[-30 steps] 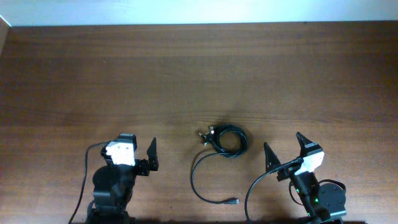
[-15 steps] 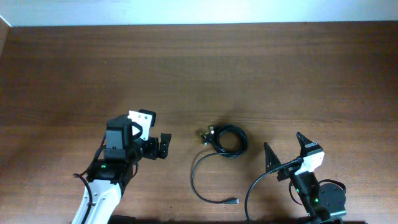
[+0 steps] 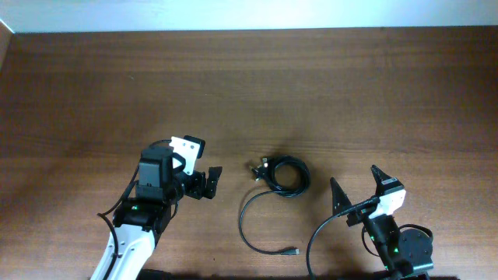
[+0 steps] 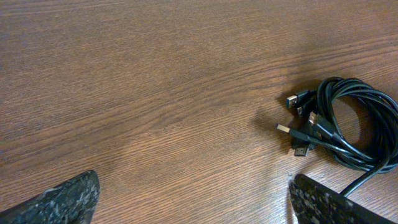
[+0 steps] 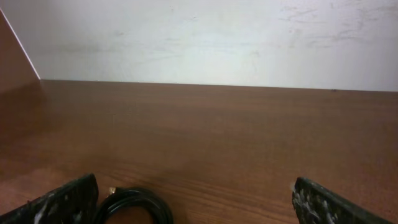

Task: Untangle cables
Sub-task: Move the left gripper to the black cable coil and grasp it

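My left gripper is to go next to the black cables' coil, where I need to close it on its side (image 3: 271,171) (image 4: 324,111) beside the silvery plugs.
The cables (image 3: 285,175) are thin black cords in a small coil on the brown table, with silvery plugs at the coil's left side (image 3: 257,167). One loose strand (image 3: 243,222) loops down to a plug near the front. My left gripper (image 3: 204,180) is open and empty, just left of the coil and not touching it. In the left wrist view the coil (image 4: 351,130) lies ahead to the right of the open gripper (image 4: 193,190). My right gripper (image 3: 358,187) is open and empty, right of and nearer than the coil. Its wrist view shows part of the coil (image 5: 134,205) by the left finger.
The wooden table (image 3: 249,85) stretches back to a white wall (image 5: 199,37). A thicker black wire (image 3: 317,237) curves from the right arm's wrist, by the gripper, to pass near the loose strand's plug end (image 3: 293,251).
My left arm has reached forward and to the right, bringing its open gripper close to the coil. The cables and the right arm have not moved.
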Action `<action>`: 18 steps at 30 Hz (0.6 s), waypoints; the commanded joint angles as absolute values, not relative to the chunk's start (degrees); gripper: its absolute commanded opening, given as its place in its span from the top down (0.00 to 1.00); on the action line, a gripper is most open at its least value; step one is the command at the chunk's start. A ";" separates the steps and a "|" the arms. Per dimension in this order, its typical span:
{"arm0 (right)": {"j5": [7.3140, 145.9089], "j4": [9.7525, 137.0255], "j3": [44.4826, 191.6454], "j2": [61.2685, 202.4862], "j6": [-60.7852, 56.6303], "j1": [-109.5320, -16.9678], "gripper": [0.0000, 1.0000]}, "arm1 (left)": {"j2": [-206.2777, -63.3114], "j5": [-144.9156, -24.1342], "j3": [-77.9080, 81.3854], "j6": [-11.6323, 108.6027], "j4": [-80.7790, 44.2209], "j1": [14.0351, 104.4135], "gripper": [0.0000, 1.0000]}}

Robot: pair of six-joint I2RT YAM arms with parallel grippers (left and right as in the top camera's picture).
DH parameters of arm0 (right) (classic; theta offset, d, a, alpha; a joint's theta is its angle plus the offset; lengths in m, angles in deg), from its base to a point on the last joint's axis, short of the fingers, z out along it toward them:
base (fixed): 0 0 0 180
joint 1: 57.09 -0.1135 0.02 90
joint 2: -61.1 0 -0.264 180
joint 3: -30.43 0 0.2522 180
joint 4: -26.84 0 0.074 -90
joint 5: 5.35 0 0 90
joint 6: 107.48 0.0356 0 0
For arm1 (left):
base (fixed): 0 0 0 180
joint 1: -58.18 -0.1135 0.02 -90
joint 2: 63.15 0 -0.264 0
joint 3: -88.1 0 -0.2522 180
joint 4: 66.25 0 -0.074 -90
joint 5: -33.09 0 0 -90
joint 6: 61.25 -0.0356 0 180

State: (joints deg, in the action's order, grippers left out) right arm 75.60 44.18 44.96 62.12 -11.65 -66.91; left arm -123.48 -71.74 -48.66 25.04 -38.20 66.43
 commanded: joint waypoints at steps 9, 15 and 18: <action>75.90 44.29 44.50 61.84 -11.69 -66.71 0.01 | -123.57 -72.33 -47.29 23.91 -40.43 66.64 0.01; 75.90 44.29 44.50 61.84 -11.69 -66.71 0.01 | -123.57 -81.81 -45.82 24.10 -36.32 67.23 0.01; 75.90 44.29 44.50 61.84 -11.69 -66.71 0.01 | -123.66 -74.91 -36.16 20.76 -27.21 71.32 0.01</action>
